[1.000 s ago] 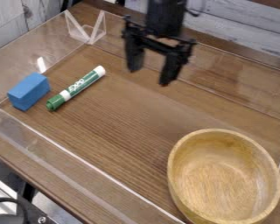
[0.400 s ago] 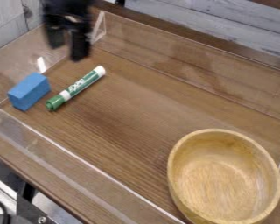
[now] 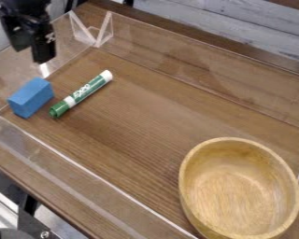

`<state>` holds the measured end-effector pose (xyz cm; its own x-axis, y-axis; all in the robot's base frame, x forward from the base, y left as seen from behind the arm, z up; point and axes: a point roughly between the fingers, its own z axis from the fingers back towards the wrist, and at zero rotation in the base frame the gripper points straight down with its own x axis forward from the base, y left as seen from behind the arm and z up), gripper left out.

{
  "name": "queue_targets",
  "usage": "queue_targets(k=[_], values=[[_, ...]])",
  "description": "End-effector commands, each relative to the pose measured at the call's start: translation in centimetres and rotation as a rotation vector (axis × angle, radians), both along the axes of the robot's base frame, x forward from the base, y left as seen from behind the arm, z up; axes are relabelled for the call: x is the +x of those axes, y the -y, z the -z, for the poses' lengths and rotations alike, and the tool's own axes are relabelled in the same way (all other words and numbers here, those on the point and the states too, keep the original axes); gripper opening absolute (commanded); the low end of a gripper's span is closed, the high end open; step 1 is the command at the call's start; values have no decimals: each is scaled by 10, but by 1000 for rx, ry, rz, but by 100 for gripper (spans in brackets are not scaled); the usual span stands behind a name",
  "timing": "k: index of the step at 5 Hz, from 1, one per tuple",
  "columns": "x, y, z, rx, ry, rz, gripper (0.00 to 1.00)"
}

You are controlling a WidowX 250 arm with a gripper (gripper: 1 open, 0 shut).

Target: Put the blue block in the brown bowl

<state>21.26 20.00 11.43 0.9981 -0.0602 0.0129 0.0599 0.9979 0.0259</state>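
Note:
The robot's gripper needs to move down to the blue block's middle [image 3: 31, 95] and close there, one finger on each of the blue block's long sides.
The blue block [image 3: 30, 97] lies flat on the wooden table near the left edge. My gripper [image 3: 27, 49] hangs above and just behind it, at the top left of the view, its two dark fingers apart and nothing between them. The brown bowl [image 3: 239, 189], wide, shallow and empty, sits at the front right, far from the block.
A green-and-white marker pen [image 3: 82, 93] lies diagonally right beside the block. A clear acrylic wall [image 3: 27, 147] borders the table's left and front sides, and a clear triangular stand [image 3: 90, 30] sits at the back.
My gripper has swept left from over the table's back middle to above the blue block, staying open. Block, pen and bowl have not moved.

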Motion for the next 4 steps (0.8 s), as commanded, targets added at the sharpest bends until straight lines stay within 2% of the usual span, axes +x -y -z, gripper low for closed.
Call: queue_targets(k=[1, 4], values=[[1, -9, -3, 18, 28, -6, 100], [5, -13, 21, -22, 33, -48, 100]])
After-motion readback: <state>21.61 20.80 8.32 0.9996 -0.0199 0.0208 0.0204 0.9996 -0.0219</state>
